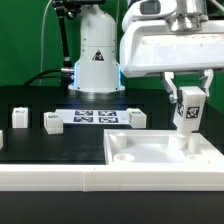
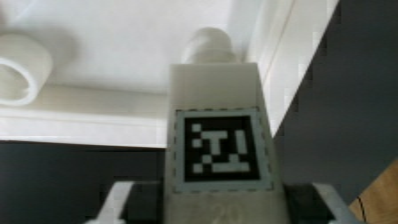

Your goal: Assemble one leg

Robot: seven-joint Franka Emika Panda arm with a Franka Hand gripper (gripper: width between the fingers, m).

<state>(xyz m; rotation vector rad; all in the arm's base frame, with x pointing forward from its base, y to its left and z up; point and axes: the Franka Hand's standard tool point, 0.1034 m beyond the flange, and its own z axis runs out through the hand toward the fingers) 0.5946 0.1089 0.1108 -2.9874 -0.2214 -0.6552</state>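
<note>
Next, I let go of the leg upright at the white panel's front corner (image 1: 199, 157) (image 2: 212, 55) farthest from the marker board.
My gripper (image 1: 188, 98) is shut on the leg (image 1: 188, 112), a white post with a black-and-white tag, and holds it upright over the near right corner of the large white panel (image 1: 140, 158). I cannot tell whether the leg's lower end touches the panel. In the wrist view the leg (image 2: 217, 110) fills the middle between my gripper's (image 2: 222, 205) two fingers. Its threaded tip points at the panel (image 2: 107, 110) close to its edge. A round recessed corner (image 2: 32, 70) of the panel lies off to the side.
Four more white legs lie on the black table: three at the exterior view's left (image 1: 17, 117) (image 1: 52, 121), one of them cut off by the picture's edge, and one behind the panel (image 1: 137, 118). The marker board (image 1: 97, 116) lies before the robot base. A long white bar (image 1: 40, 178) runs along the front left.
</note>
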